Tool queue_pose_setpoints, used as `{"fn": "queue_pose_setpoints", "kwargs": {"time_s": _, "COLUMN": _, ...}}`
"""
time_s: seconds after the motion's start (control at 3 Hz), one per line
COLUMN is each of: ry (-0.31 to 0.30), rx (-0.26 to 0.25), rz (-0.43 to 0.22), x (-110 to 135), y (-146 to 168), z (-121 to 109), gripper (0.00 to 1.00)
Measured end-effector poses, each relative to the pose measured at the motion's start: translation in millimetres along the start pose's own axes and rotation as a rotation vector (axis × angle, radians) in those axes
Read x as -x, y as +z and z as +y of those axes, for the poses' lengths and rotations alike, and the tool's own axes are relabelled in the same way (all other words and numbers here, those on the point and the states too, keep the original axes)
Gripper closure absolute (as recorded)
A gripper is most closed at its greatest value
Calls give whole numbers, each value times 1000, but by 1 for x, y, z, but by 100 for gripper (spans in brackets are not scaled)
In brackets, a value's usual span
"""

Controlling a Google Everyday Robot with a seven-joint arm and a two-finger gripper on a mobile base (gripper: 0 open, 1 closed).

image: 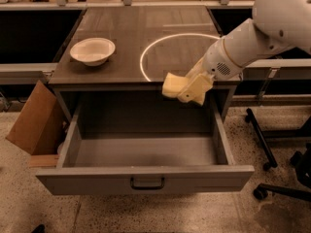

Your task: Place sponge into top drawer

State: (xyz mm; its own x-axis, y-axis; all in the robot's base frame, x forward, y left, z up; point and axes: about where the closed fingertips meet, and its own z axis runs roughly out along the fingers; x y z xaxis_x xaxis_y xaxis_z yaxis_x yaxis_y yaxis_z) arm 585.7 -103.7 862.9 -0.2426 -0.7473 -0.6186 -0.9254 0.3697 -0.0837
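Note:
Next, the gripper releases the pale yellow sponge near the middle of the open top drawer's grey bottom [166, 130].
The pale yellow sponge [171, 85] is held in my cream-coloured gripper [187, 90], which is shut on it. Both hang just past the counter's front edge, above the back right part of the open top drawer [146, 152]. The drawer is pulled fully out; its grey inside shows nothing in it, and its front panel carries a small dark pull handle [146, 183]. My white arm [252, 33] reaches in from the upper right.
A white bowl [93, 50] sits on the dark counter [141, 28] at the left, beside a white ring marking [146, 64]. A cardboard box [34, 120] leans left of the drawer. Office chair bases [272, 149] stand on the floor at the right.

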Motion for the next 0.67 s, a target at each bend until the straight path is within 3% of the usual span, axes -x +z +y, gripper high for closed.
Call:
{"fn": "queue_pose_setpoints", "kwargs": {"time_s": 0.33, "ry": 44, "rx": 7, "rz": 37, "x": -21, "y": 18, "z": 26, "gripper": 100}}
{"fn": "queue_pose_setpoints", "kwargs": {"time_s": 0.67, "ry": 92, "rx": 30, "rz": 68, "x": -42, "y": 56, "z": 45, "gripper": 100}}
